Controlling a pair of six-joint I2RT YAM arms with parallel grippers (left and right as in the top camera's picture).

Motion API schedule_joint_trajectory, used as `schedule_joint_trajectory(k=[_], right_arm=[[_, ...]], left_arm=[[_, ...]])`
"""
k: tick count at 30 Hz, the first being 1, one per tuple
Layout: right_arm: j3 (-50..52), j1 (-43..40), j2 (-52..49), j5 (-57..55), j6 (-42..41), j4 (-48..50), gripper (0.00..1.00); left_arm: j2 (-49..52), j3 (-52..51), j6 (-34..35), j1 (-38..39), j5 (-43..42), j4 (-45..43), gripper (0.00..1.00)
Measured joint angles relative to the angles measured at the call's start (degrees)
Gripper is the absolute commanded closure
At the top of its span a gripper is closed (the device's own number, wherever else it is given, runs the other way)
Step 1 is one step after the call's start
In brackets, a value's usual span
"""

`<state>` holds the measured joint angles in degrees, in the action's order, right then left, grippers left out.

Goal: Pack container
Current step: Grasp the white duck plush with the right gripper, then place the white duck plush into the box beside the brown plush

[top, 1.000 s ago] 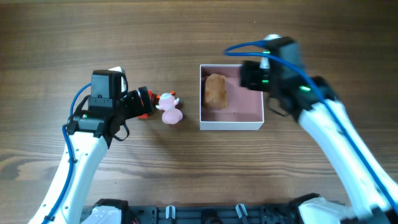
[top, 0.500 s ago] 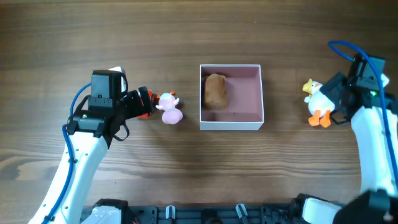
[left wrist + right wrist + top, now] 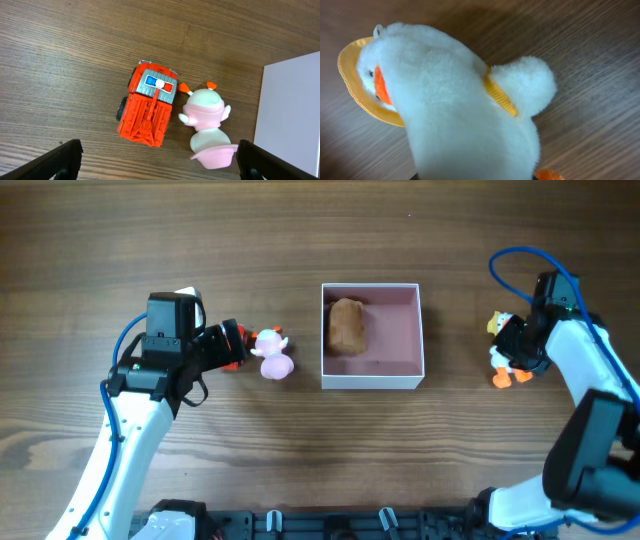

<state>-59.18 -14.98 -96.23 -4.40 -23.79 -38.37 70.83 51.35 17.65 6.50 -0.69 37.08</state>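
Observation:
My right gripper will let go of the white plush duck in the container's empty space (image 3: 385, 325), there beside the brown plush toy. The duck is now held far from the container.
The container (image 3: 372, 384), a white-walled square box with a pink inside, stands mid-table and holds a brown plush toy (image 3: 347, 326). Left of it lie a pink toy (image 3: 272, 354) (image 3: 207, 127) and a red toy truck (image 3: 148, 112). My left gripper (image 3: 236, 346) (image 3: 160, 162) hovers open over both, its fingers wide on either side and touching neither. Far right of the container, my right gripper (image 3: 520, 345) (image 3: 475, 176) is shut on a white plush duck (image 3: 498, 328) (image 3: 470, 115) with an orange beak and feet. The duck fills the right wrist view and hides the fingers almost entirely.
The container's white wall (image 3: 290, 110) shows at the right edge of the left wrist view, close to the pink toy. Bare wooden table (image 3: 320, 240) surrounds everything. The blue cable (image 3: 515, 255) loops above my right arm.
My right arm swung from above the container out to the right, came down on the duck and closed on it. The left arm and its toys have not moved.

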Motion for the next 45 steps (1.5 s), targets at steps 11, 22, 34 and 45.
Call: schedule_joint_trajectory(k=[11, 22, 34, 45], right_arm=[[0.42, 22.56, 36.20, 9.33, -4.79, 0.66, 0.96], [4.20, 33.07, 10.36, 9.70, -10.88, 17.38, 0.88], [4.37, 33.14, 3.15, 7.80, -9.99, 21.49, 0.68], [4.39, 33.22, 2.67, 5.55, -6.03, 21.79, 0.29]], left_arm=[[0.04, 0.00, 0.00, 0.00, 0.00, 0.02, 0.00], [0.04, 0.00, 0.00, 0.00, 0.00, 0.00, 0.00], [0.07, 0.02, 0.00, 0.00, 0.02, 0.02, 0.00], [0.07, 0.02, 0.00, 0.00, 0.02, 0.00, 0.00]])
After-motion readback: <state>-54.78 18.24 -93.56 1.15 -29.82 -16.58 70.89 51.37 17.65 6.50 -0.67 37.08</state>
